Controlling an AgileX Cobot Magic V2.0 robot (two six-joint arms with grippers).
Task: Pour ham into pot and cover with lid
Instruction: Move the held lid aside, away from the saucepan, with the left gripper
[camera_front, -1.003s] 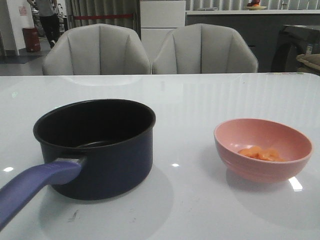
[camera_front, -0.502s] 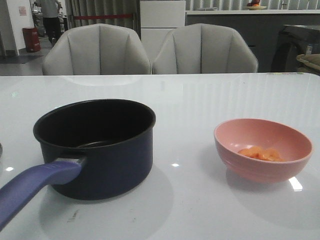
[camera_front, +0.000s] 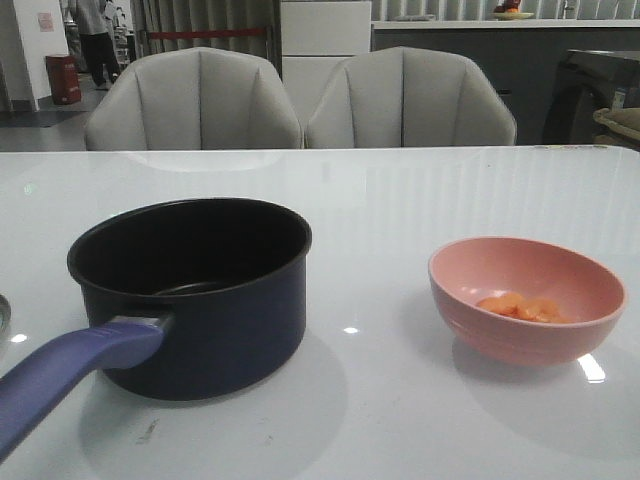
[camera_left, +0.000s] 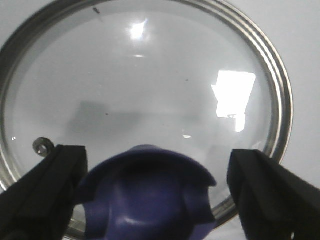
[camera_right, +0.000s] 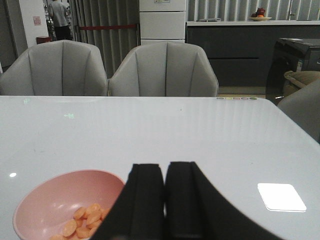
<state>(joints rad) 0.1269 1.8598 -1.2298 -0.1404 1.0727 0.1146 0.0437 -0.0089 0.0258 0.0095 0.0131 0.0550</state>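
Observation:
My right gripper is to open, move to the pink bowl's rim (camera_front: 612, 277) (camera_right: 123, 185) on the side farthest from the dark navy pot, and then close there.
The dark navy pot (camera_front: 215, 320) stands left of centre on the white table, its blue-purple handle (camera_front: 60, 378) pointing to the near left. To its right, the ham (camera_front: 520, 307) lies as orange-pink slices in a pink bowl (camera_front: 500, 268). In the left wrist view the glass lid (camera_left: 140, 85) lies flat, and my left gripper (camera_left: 157, 165) is open with its fingers either side of the blue knob (camera_left: 145, 200). My right gripper (camera_right: 164, 170) is shut and empty, close beside the pink bowl (camera_right: 40, 200) and the ham (camera_right: 82, 222). Neither gripper shows in the front view.
A grey curved sliver (camera_front: 2, 312), probably the lid's rim, shows at the front view's left edge. Two grey chairs (camera_front: 300, 100) stand behind the table's far edge. A bright light patch (camera_right: 281, 196) reflects on the table right of the right gripper.
A grey rim sliver has come into view at the left edge of the front view. The pot and the bowl have not moved.

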